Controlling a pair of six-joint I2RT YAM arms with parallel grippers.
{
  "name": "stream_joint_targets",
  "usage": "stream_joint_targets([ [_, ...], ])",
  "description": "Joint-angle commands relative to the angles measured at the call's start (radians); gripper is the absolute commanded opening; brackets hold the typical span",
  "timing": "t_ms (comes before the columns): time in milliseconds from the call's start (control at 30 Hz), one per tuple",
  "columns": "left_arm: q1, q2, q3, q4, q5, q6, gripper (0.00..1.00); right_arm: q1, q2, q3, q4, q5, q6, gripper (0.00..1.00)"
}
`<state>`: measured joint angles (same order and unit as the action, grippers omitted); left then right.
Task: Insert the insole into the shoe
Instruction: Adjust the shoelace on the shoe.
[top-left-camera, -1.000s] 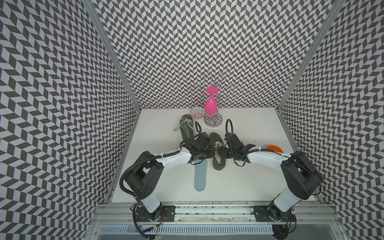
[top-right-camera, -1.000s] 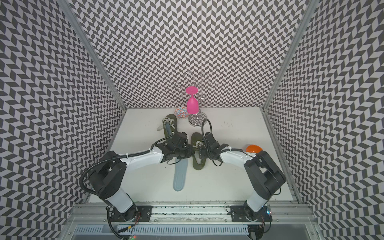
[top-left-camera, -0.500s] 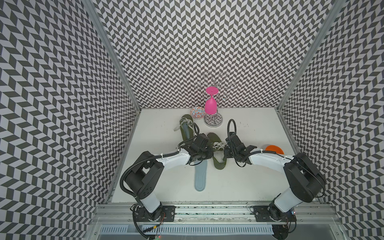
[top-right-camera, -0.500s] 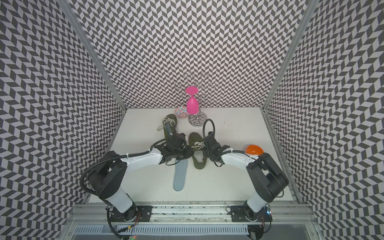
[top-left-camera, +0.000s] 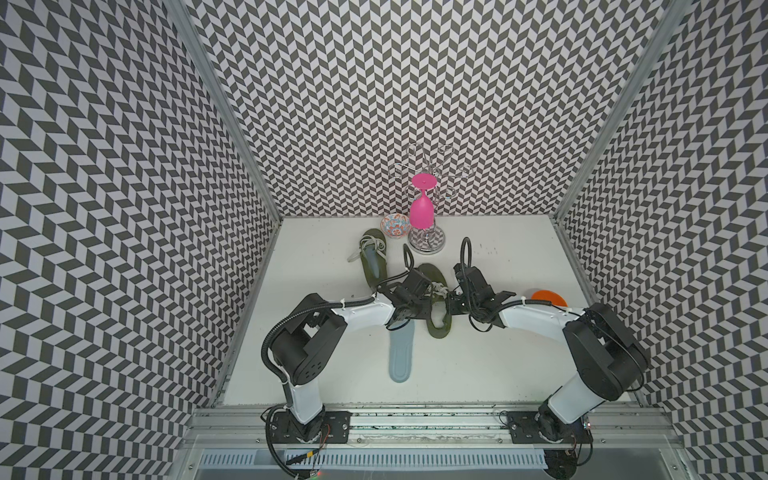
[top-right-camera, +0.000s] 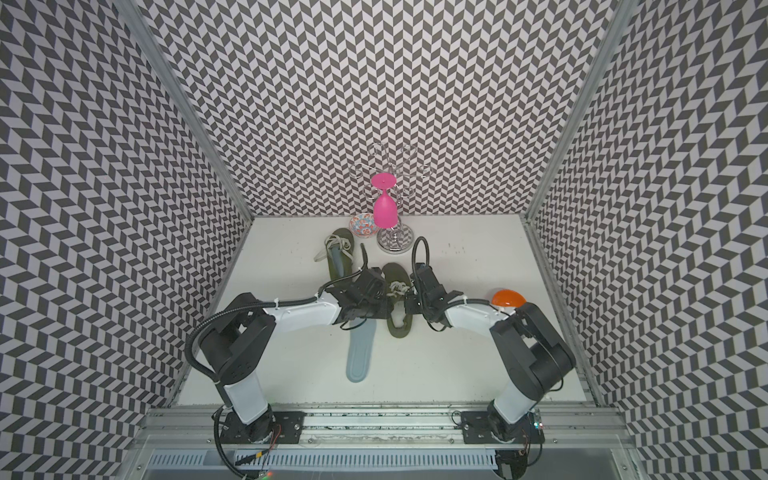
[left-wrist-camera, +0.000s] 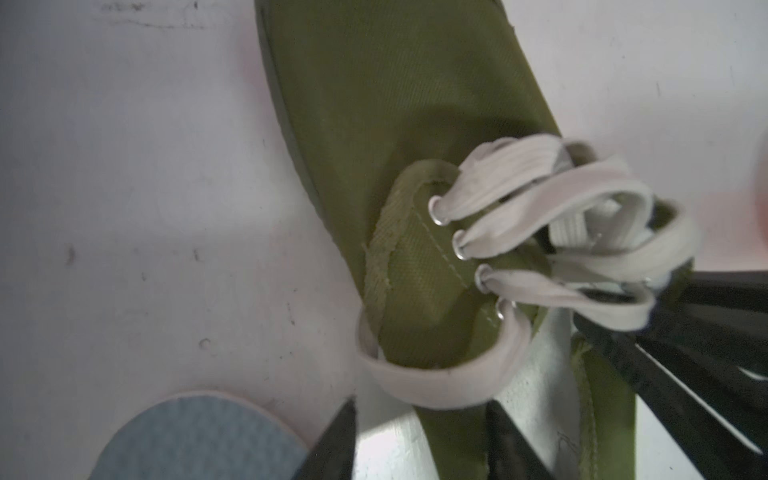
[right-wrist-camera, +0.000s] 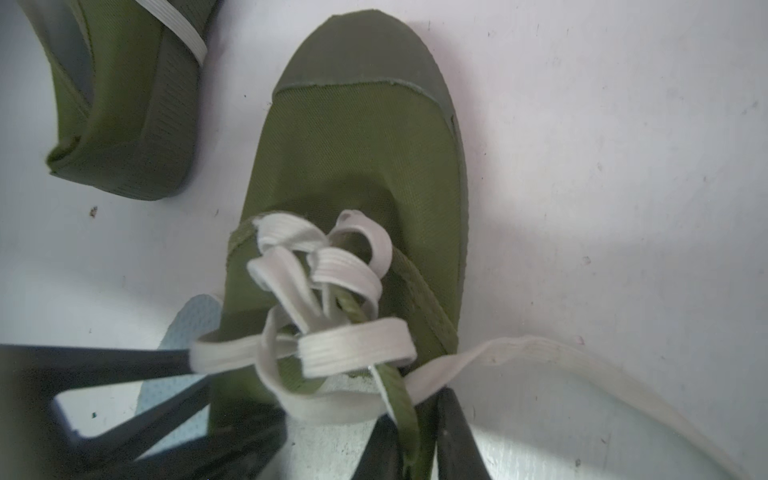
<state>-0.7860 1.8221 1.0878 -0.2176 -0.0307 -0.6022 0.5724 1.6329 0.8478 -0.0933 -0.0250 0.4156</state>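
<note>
The white laces pull the eyelet flaps together over the shoe's opening, so next I grab the nearer flap (left-wrist-camera: 436, 320) with my left gripper and pull it wide before putting the insole in.
The olive shoe (top-left-camera: 440, 330) with white laces lies mid-table, toe toward the back wall, in both top views (top-right-camera: 400, 328). The blue-grey insole (top-left-camera: 401, 357) lies flat on the table beside it, to its left and nearer the front. My left gripper (left-wrist-camera: 419, 436) is open and straddles the shoe's left side wall (left-wrist-camera: 453, 436) by the opening. My right gripper (right-wrist-camera: 415, 449) is shut on the shoe's right side rim (right-wrist-camera: 407, 415), just behind the laces. Both grippers are on either side of the shoe and leave most of its opening in sight from above.
A second olive shoe (top-left-camera: 372, 259) lies behind and to the left. A patterned bowl (top-left-camera: 395, 225) and a wire rack (top-left-camera: 427, 241) holding an upturned pink glass (top-left-camera: 422, 210) stand at the back wall. An orange object (top-left-camera: 548, 298) sits near the right wall.
My left gripper has gone from shut to open at the shoe's left side. My right gripper has closed from wide open onto the shoe's right rim. The insole has not moved.
</note>
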Motion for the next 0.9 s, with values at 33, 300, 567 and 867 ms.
stream_joint_targets([
  [33,-0.033,0.055,0.088,-0.097,-0.147,0.095,0.63,-0.006,0.009,-0.007,0.056,-0.033,0.002,0.16],
  [300,-0.091,0.141,0.190,-0.186,-0.328,0.156,0.80,-0.026,0.005,0.005,0.070,-0.080,-0.003,0.16],
  [567,-0.070,0.184,0.250,-0.160,-0.394,0.259,0.46,-0.049,0.021,-0.001,0.063,-0.105,-0.009,0.14],
  [867,0.086,-0.004,0.085,0.002,0.055,0.144,0.05,-0.099,0.036,0.000,0.036,-0.108,-0.018,0.14],
])
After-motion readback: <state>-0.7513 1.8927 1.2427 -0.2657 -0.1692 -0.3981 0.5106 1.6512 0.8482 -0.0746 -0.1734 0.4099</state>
